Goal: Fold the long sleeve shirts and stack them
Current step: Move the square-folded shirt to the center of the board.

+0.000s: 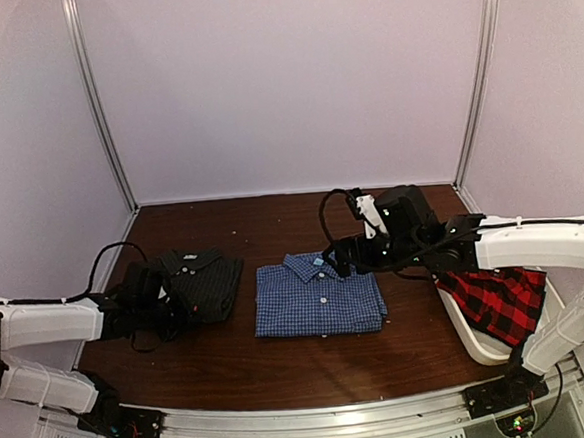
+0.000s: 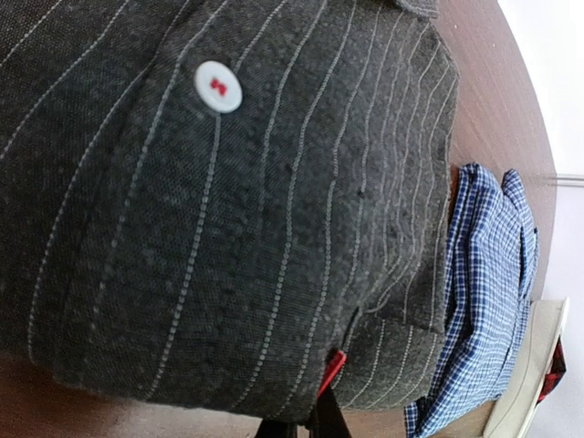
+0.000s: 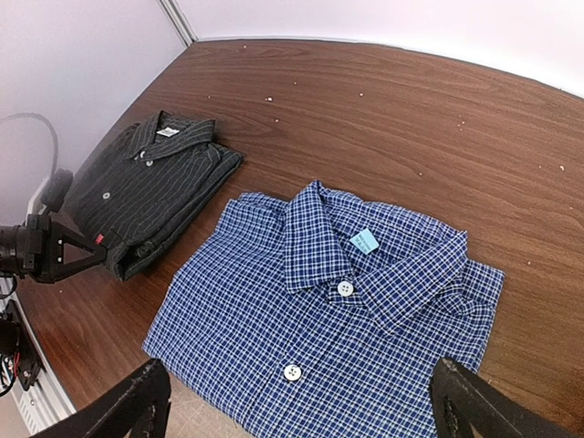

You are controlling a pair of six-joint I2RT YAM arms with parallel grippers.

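The side edge [image 1: 374, 292] [image 3: 474, 345] of the blue gingham shirt that faces the white tub will be gripped by my right gripper, a little below the shirt's collar.
The dark charcoal shirt [image 1: 203, 280] lies folded on the left of the table and fills the left wrist view [image 2: 228, 201]. My left gripper [image 1: 171, 310] sits at its near edge by the small red tag [image 2: 332, 370], with its jaws closed together on the hem [image 2: 306, 425]. The blue gingham shirt [image 1: 320, 297] lies folded in the middle, collar to the back. My right gripper [image 1: 353, 260] hovers open over it, its fingers wide apart [image 3: 306, 411] above the button placket [image 3: 310, 319]. The red-and-black plaid shirt [image 1: 498, 300] lies unfolded in the white tub.
The white tub [image 1: 467, 329] stands at the right edge of the brown table [image 1: 272, 220]. Walls and metal posts enclose the back and sides. The left gripper also shows in the right wrist view [image 3: 68, 254], beside the charcoal shirt [image 3: 146, 196].
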